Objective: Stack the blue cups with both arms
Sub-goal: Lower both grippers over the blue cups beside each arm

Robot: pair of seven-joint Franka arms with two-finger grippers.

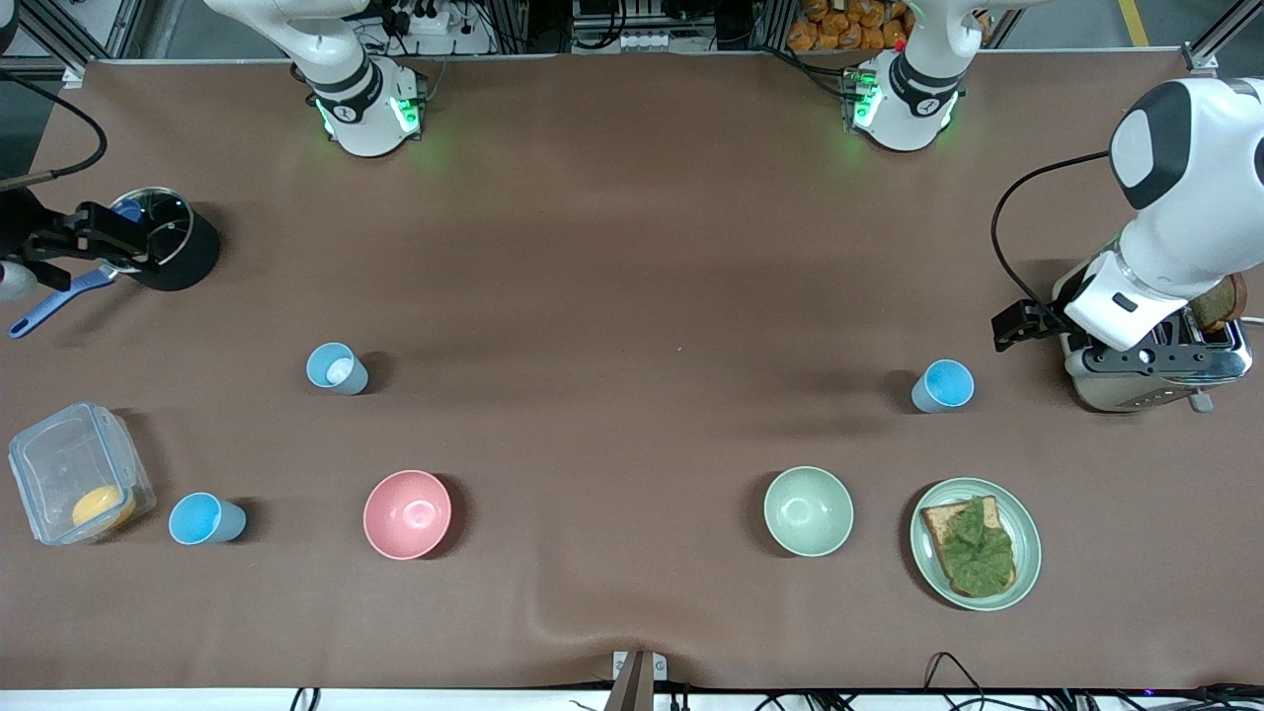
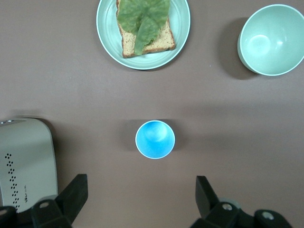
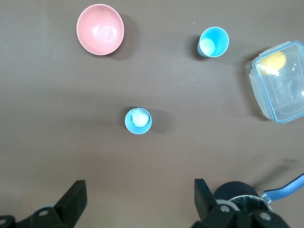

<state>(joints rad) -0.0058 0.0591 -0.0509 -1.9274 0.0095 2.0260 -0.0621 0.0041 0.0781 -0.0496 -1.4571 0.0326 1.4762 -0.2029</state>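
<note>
I will next move my left gripper to the blue cup beside the toaster and close it on the cup's rim on the toaster side (image 1: 973,378) (image 2: 137,142).
Three blue cups stand upright and apart on the brown table. A paler cup (image 1: 337,368) with something white inside is toward the right arm's end and shows in the right wrist view (image 3: 138,121). A sky-blue cup (image 1: 205,518) stands nearer the front camera, beside a clear box, and shows in the right wrist view (image 3: 213,42). Another blue cup (image 1: 943,385) is toward the left arm's end and shows in the left wrist view (image 2: 155,139). My right gripper (image 1: 91,242) (image 3: 139,202) is open and empty, high up. My left gripper (image 1: 1024,322) (image 2: 141,199) is open and empty, above bare table beside its cup.
A pink bowl (image 1: 407,513) and a green bowl (image 1: 808,511) stand near the front edge. A plate (image 1: 928,563) holds toast with lettuce. A toaster (image 1: 1116,395) stands at the left arm's end. A black pot (image 1: 188,259) and a clear box (image 1: 59,464) stand at the right arm's end.
</note>
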